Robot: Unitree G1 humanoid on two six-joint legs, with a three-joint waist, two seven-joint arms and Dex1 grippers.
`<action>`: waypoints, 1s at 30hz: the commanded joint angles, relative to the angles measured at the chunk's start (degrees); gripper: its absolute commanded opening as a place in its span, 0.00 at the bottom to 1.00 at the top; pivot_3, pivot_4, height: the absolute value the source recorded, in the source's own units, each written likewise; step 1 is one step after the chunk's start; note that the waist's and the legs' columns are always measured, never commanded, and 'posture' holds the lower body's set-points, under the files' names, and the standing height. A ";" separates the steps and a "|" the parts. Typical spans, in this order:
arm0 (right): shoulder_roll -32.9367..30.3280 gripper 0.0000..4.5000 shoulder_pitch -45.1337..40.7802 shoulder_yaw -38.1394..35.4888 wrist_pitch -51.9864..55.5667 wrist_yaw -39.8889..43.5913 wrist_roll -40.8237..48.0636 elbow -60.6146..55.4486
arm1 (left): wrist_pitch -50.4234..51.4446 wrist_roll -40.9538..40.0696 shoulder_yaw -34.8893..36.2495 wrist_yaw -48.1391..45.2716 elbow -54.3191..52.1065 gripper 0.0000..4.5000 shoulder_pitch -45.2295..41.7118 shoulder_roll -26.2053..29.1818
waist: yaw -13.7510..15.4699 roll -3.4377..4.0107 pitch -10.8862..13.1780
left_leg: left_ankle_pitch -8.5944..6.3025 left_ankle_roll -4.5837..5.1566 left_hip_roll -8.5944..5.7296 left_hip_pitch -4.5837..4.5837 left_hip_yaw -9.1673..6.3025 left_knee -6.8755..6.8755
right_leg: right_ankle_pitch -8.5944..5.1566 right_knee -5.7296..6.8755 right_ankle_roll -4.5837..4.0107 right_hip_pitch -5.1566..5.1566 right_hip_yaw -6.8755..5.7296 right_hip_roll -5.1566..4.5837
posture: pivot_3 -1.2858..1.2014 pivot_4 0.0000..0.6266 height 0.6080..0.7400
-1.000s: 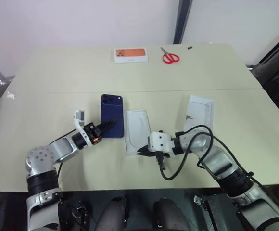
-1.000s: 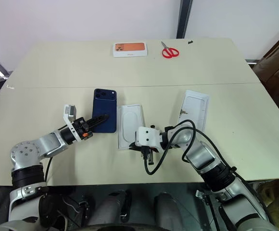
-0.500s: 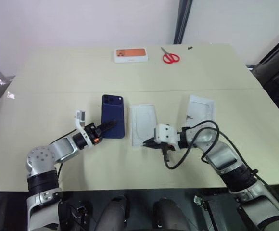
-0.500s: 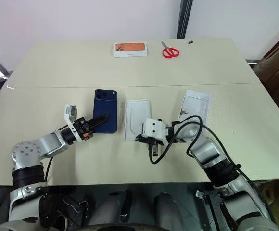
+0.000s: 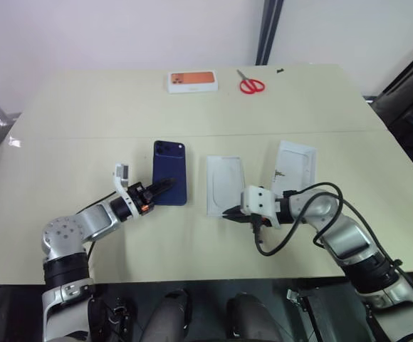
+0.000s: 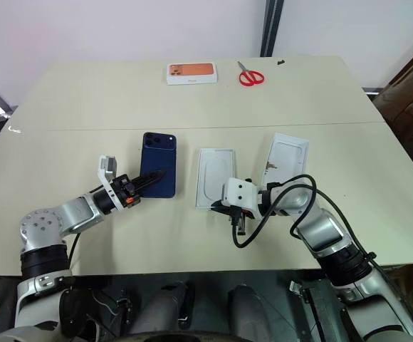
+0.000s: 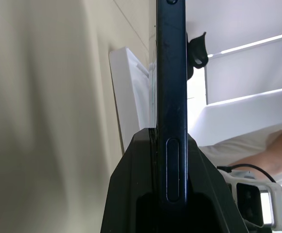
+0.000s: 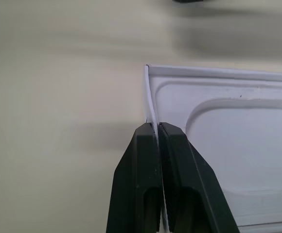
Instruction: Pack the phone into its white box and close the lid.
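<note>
The robot's left gripper should release the phone over the rounded hollow of the white insert (image 5: 224, 182) (image 7: 140, 99).
The phone (image 5: 171, 171), a dark blue slab, lies about level at the table's middle left. My left gripper (image 5: 165, 185) is shut on its left long side, and the left wrist view shows the phone (image 7: 171, 73) edge-on between the black fingers (image 7: 131, 194). The lid (image 5: 297, 165), white with small dark marks, lies open side up at the right. Between them lies a white insert (image 5: 226, 182) with a rounded recess. My right gripper (image 5: 226, 211) is shut on the near rim of the insert (image 8: 238, 145). The white box is at the table's far edge.
A white box with orange phone print (image 5: 192, 81) and red-handled scissors (image 5: 251, 85) lie at the far edge of the beige table (image 5: 85, 114). A black cable loops from my right wrist over the table's near part.
My right gripper has dragged the white insert to the right, away from the phone and towards the lid. The left gripper and the phone have kept still.
</note>
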 commanded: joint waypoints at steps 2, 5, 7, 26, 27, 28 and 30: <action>1.17 0.21 -0.65 -2.00 0.38 -1.12 1.95 -1.54 | -1.02 -1.77 -0.48 -0.86 -1.20 0.00 -1.64 -0.78 | 0.09 0.00 0.00 | 0.00 0.00 0.00 0.00 0.00 0.00 | 0.00 0.00 0.00 0.01 0.00 0.00 | 0.52 0.24 0.95; 1.13 0.54 -0.57 -3.70 0.40 -0.64 4.08 -2.42 | -0.82 -2.65 -0.26 0.16 -1.25 0.00 -2.26 -1.80 | 0.11 0.00 0.00 | 0.00 0.00 -0.01 0.00 0.00 0.04 | 0.00 -0.01 0.00 0.03 -0.01 0.00 | 0.52 0.24 0.95; 0.83 0.77 -0.91 -5.11 0.63 -0.41 5.48 -2.75 | -0.79 -3.16 -0.26 1.01 -1.51 0.00 -2.66 -2.69 | 0.13 0.00 0.00 | 0.00 0.00 -0.01 0.00 0.00 0.03 | 0.00 0.00 0.00 0.03 0.00 0.00 | 0.52 0.24 0.95; -4.97 0.99 -2.44 -14.49 -7.55 -3.36 5.09 12.47 | -5.38 3.38 -9.23 5.40 2.93 0.00 -8.00 -13.59 | 0.01 -0.03 0.00 | 0.00 0.03 0.00 0.00 0.08 0.06 | 0.00 0.00 0.01 0.05 0.01 0.02 | 0.52 0.24 0.95; -5.13 0.99 -2.30 -14.74 -7.75 -3.34 5.16 12.53 | -5.46 4.03 -9.88 5.19 3.21 0.00 -8.14 -13.66 | 0.02 -0.03 0.00 | 0.00 0.03 0.00 0.01 0.08 0.06 | 0.00 0.01 0.01 0.05 0.02 0.03 | 0.52 0.24 0.95; -5.26 0.99 -2.14 -14.94 -7.87 -3.26 5.25 12.54 | -5.58 4.45 -10.10 5.13 3.73 0.00 -8.37 -13.83 | 0.03 -0.03 0.00 | 0.00 0.02 0.01 0.00 0.08 0.06 | 0.00 0.01 0.01 0.05 0.02 0.03 | 0.52 0.24 0.95; -5.38 0.99 -1.91 -15.42 -7.84 -3.11 5.73 12.35 | -5.50 5.02 -10.44 4.94 4.68 0.00 -8.72 -14.02 | 0.04 -0.03 0.00 | 0.00 0.02 0.01 0.01 0.08 0.07 | 0.00 0.01 0.01 0.06 0.02 0.03 | 0.52 0.24 0.95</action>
